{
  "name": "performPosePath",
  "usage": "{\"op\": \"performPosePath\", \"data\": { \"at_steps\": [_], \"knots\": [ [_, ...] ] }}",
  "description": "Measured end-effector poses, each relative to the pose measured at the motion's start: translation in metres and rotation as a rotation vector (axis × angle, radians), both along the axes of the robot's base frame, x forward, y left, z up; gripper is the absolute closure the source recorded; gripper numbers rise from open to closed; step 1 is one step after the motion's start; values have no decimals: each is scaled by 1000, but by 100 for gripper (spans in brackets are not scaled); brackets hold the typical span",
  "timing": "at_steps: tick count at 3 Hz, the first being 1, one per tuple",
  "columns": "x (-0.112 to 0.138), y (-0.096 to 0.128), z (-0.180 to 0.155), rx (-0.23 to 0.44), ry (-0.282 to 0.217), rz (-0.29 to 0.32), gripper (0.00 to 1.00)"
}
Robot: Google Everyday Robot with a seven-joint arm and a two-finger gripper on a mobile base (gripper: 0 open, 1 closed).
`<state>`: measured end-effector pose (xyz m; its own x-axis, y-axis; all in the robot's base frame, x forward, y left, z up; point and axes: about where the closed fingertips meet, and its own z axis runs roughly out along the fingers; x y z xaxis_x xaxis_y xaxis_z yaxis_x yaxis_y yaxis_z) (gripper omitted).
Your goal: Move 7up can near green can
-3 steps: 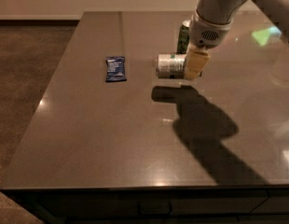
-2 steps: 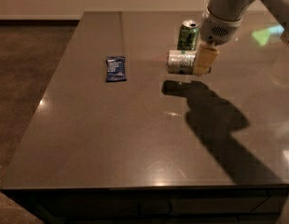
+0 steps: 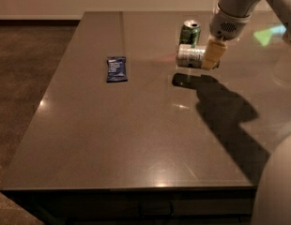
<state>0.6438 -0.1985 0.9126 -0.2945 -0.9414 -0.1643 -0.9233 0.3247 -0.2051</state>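
Observation:
Next, I let go of the 7up can with my gripper on the table [image 3: 187, 63] just in front of the green can.
The 7up can [image 3: 189, 56] is silvery-white and held on its side, a little above the dark table [image 3: 136, 125]. My gripper [image 3: 212, 54] is shut on the 7up can's right end, with a yellowish finger [image 3: 213, 53] in front of it. The green can [image 3: 189, 33] stands upright just behind the 7up can, its silver top showing. The two cans look close together in the camera view; whether they touch I cannot tell.
A dark blue snack packet [image 3: 116, 68] lies flat on the table to the left of the cans. The arm's shadow [image 3: 220, 107] falls across the table's right side. The table's left and front edges drop to a brown carpet.
My gripper has carried the 7up can to the right and farther back, toward the green can. The green can and the packet have not moved.

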Motion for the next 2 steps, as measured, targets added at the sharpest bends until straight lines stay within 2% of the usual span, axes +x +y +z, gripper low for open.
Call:
{"op": "performPosePath", "data": {
  "at_steps": [2],
  "knots": [
    [18, 8, -11, 24, 8, -7, 100]
  ]
}}
